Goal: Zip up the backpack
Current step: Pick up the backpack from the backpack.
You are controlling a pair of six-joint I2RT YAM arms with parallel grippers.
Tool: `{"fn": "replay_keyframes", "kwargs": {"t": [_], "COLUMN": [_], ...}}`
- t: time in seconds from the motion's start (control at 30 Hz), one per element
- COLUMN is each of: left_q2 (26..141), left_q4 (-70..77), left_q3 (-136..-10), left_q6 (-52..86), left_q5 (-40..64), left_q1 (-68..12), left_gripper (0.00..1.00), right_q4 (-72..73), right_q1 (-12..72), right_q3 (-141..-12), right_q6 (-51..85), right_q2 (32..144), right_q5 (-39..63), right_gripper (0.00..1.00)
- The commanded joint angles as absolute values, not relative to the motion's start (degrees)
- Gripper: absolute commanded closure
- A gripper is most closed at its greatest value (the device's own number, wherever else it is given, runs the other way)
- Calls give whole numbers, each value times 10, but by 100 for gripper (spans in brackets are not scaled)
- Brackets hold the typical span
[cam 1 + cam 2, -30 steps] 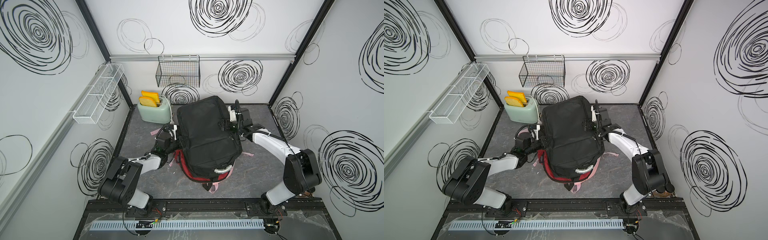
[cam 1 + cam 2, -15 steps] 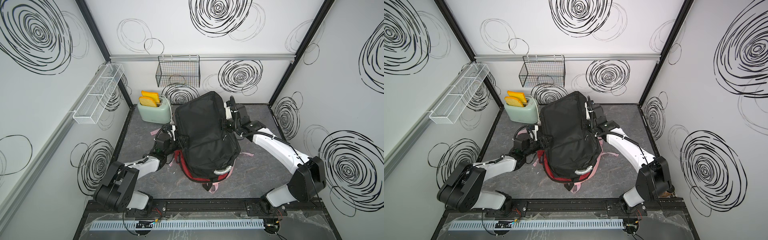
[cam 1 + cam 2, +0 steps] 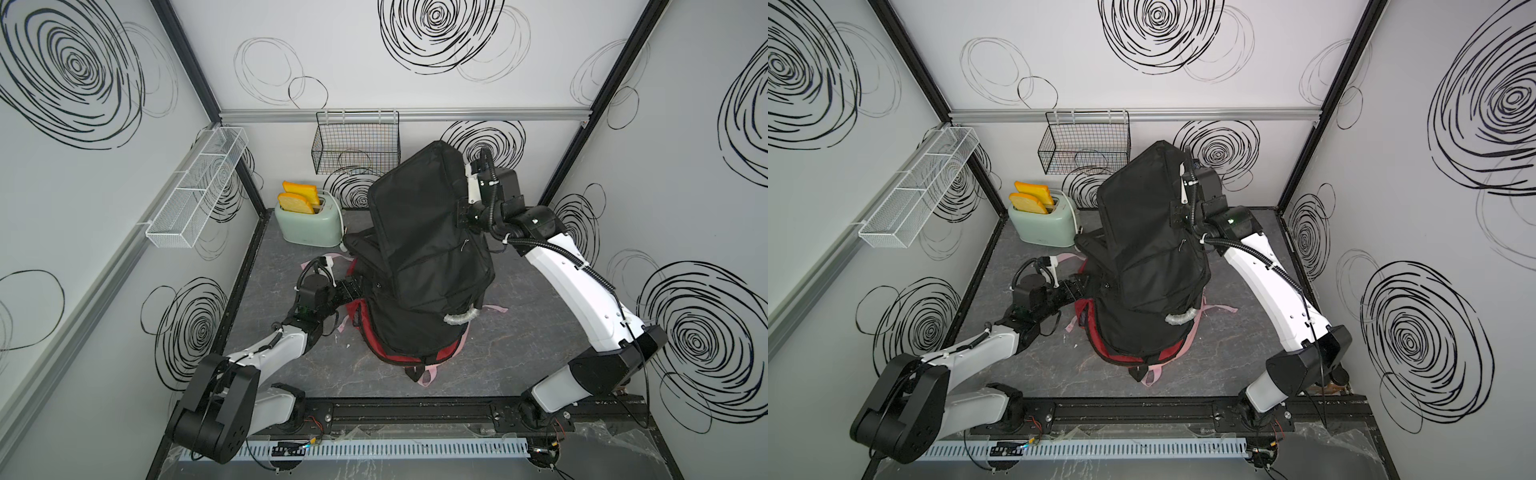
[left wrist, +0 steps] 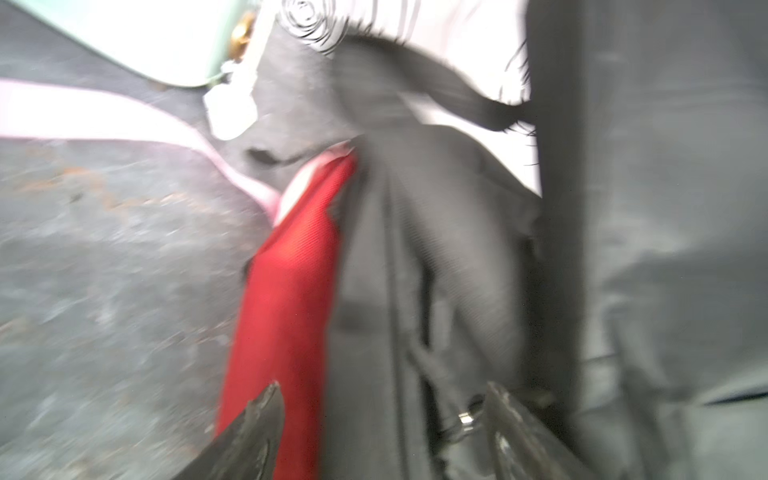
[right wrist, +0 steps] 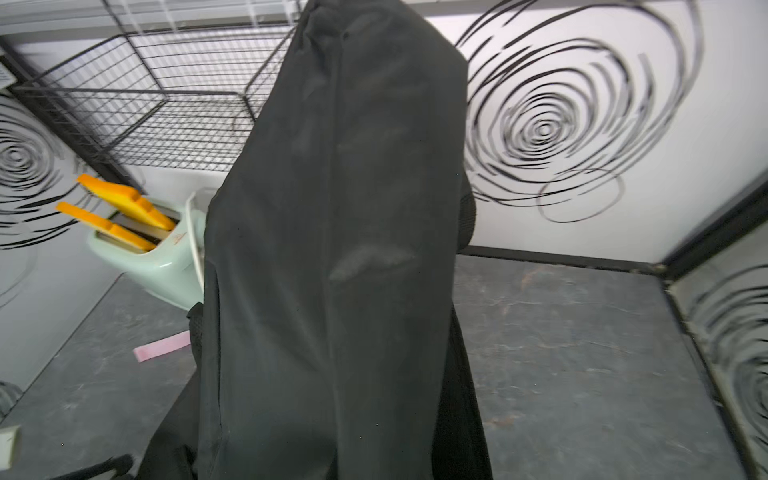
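Note:
Next, I let go of the separate black fabric bag with my right gripper, flat on the bare grey surface [image 3: 500, 264] [image 5: 556, 380] across from the toaster.
The black backpack [image 3: 415, 232] with a red back panel [image 3: 365, 324] lies in the middle of the floor in both top views [image 3: 1154, 241], with a separate black fabric bag raised over it. My right gripper [image 3: 463, 216] is shut on the separate fabric bag's upper right edge and holds that end up. In the right wrist view black fabric [image 5: 332, 249] hides the fingers. My left gripper [image 4: 382, 399] is open, low at the backpack's left side [image 3: 353, 286]. A small metal zipper pull [image 4: 465, 419] lies between its fingertips, close to one finger [image 4: 498, 407]. The red panel [image 4: 286, 311] runs beside the other.
A mint toaster [image 3: 309, 222] with two orange slices stands at the back left, close to the backpack. A black wire basket [image 3: 355, 149] hangs on the back wall and a white mesh shelf [image 3: 199, 191] on the left wall. Pink straps [image 3: 492, 308] trail on the floor.
My right gripper shut on the separate fabric bag's edge and lifted its far end up. My left gripper opened and stays low at the left side.

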State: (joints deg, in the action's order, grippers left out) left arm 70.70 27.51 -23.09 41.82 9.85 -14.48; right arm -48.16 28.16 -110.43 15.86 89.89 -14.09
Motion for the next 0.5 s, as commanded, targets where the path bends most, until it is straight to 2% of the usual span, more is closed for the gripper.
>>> {"fn": "replay_keyframes", "kwargs": {"t": [0.0, 0.13, 0.27, 0.47], "left_q2": [698, 701, 699, 697], "left_q4": [264, 264, 263, 259], "left_q3": [-227, -227, -225, -223], "left_q6": [423, 424, 425, 426], "left_q5": [77, 78, 77, 74], "left_q1": [-138, -136, -134, -130], "left_gripper": [22, 23, 24, 25], "right_q4": [-536, -597, -627, -620], "right_q1": [263, 255, 238, 184], "right_q3": [-1179, -1258, -1284, -1253], "right_q6": [162, 154, 144, 136], "right_q2": [900, 920, 927, 915], "right_q5": [-236, -306, -361, -346], "right_gripper": [100, 100, 100, 100]}}
